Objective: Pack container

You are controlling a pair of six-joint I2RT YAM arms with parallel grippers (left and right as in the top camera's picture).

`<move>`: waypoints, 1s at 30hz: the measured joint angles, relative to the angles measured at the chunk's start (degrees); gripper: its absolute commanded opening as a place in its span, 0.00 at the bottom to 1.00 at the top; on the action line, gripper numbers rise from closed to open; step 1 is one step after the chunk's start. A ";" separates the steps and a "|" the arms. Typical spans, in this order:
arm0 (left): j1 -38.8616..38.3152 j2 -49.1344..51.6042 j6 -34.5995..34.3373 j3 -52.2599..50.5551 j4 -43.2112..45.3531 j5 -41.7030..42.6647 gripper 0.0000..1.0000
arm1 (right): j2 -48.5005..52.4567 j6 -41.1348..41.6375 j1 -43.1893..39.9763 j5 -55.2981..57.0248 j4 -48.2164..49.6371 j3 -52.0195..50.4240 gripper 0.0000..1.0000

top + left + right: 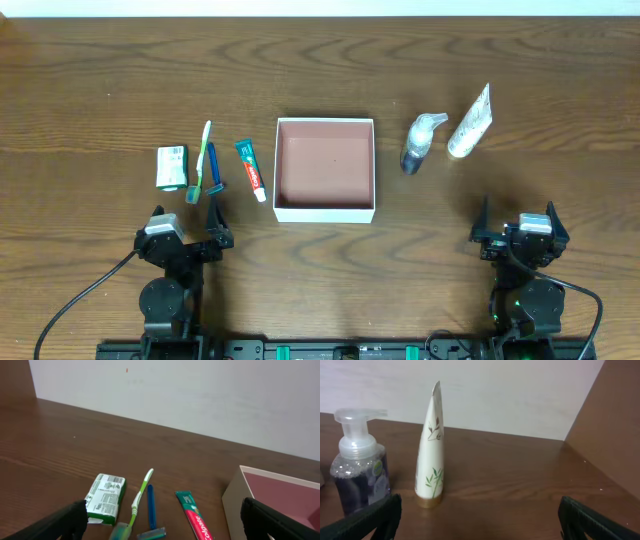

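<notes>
Next, my right gripper moves to the pump bottle's white neck [422, 130] [358, 448], below the pump head, and then closes its fingers there.
The container [324, 211], a shallow square box with white walls and a reddish-brown inside, sits mid-table and holds nothing; its corner shows in the left wrist view [235, 495]. Left of it lie a toothpaste tube [251, 169] [195, 517], a blue razor [213, 170] [151, 512], a green toothbrush [203, 160] [137, 500] and a green soap box [172, 167] [105, 497]. Right of it stand a pump bottle [420, 142] [357, 472] and a white tube [469, 125] [431, 450]. My left gripper [190, 225] [160, 525] and right gripper [518, 225] [480, 520] are open and empty, near the front edge.
The wooden table [320, 70] runs back to a pale wall [175, 395]. Black cables trail from both grippers' wrists to the front edge. A brown panel [615, 425] stands at the right in the right wrist view.
</notes>
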 measured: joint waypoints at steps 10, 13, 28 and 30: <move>0.04 1.66 0.00 0.00 0.15 -1.77 0.98 | 2.69 30.34 -0.20 -31.76 -4.98 1.86 0.99; 0.04 1.66 0.00 0.00 0.15 -1.79 0.98 | 2.69 32.41 -0.20 -34.07 -5.16 1.99 0.99; 0.04 1.66 0.00 0.00 0.15 -1.79 0.98 | 2.69 34.53 -0.20 -36.72 -5.20 2.05 0.99; 0.04 1.66 0.00 0.00 0.15 -1.79 0.98 | 2.69 34.56 -0.20 -36.72 -5.20 2.05 0.99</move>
